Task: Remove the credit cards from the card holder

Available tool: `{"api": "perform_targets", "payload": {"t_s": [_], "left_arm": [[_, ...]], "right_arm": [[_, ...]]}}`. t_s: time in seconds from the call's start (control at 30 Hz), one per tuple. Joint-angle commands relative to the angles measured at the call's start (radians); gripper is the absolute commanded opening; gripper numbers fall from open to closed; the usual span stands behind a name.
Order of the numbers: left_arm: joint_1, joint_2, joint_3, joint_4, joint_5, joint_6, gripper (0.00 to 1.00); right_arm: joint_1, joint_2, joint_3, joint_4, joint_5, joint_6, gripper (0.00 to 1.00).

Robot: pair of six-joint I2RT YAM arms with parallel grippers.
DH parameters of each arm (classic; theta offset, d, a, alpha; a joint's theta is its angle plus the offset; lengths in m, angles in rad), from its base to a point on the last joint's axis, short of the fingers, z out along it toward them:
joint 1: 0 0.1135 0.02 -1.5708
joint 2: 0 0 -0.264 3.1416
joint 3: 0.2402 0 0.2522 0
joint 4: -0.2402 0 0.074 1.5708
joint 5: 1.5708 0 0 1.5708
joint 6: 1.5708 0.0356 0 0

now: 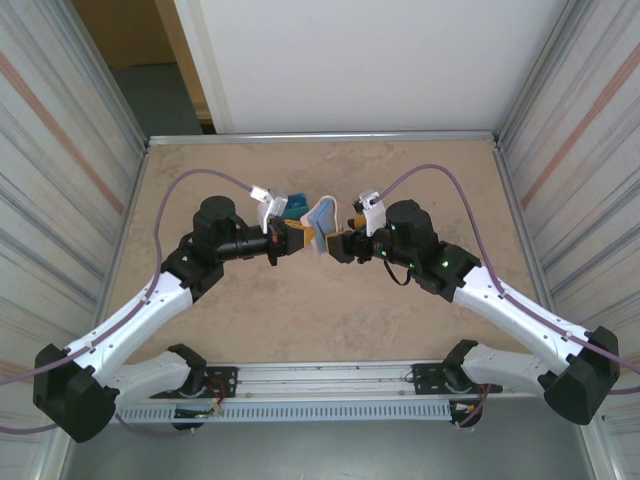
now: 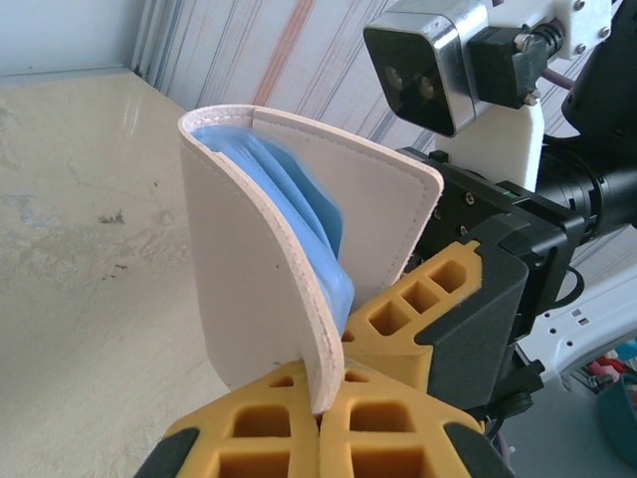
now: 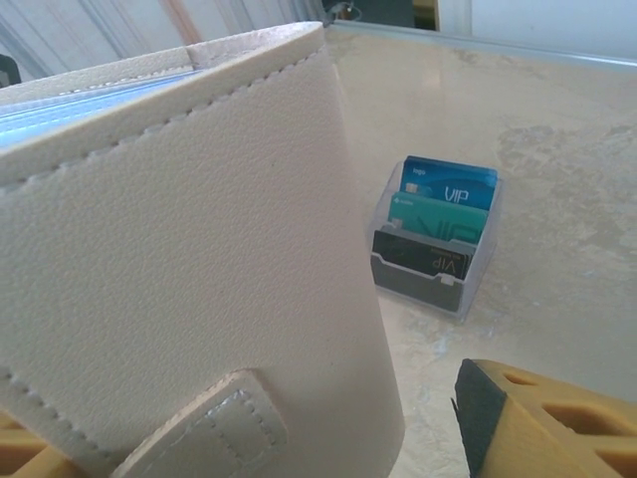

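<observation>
I will open my left gripper and take flap and inside together point(image 2: 334, 297), since it pinches only the flap's edge, clear of the card holder's pale blue inside.
The card holder point(image 2: 249, 269), a beige wallet, is held up above the table, bent open with its pale blue inside point(image 2: 299, 199) showing. My left gripper point(image 2: 323, 398) is shut on the lower edge of one flap. My right gripper point(image 3: 239, 428) is open and straddles the other flap, where the snap tab point(image 3: 214, 433) sits; one of its yellow fingers point(image 3: 537, 423) stands apart from the leather. In the top view the card holder point(image 1: 322, 212) hangs between both grippers at mid table. Blue, teal and dark credit cards point(image 3: 438, 214) stand in a clear rack on the table behind it. Whether any card sits inside the holder is hidden.
The clear card rack point(image 3: 423, 284) point(image 1: 297, 207) sits on the beige table point(image 1: 330, 320) just beyond the left wrist. Striped panels close in both sides, and a white panel point(image 1: 360, 60) stands at the back.
</observation>
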Motion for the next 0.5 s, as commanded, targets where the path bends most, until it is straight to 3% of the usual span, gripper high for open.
{"api": "perform_targets", "payload": {"t_s": [0.0,0.47], "left_arm": [[0.004,-0.018,0.019,0.073,0.071,-0.017,0.0],[0.011,-0.02,-0.008,0.102,0.056,-0.041,0.0]], "right_arm": [[0.001,-0.002,-0.011,0.01,0.062,-0.012,0.71],[-0.013,-0.041,-0.034,0.051,0.05,0.016,0.32]]}}
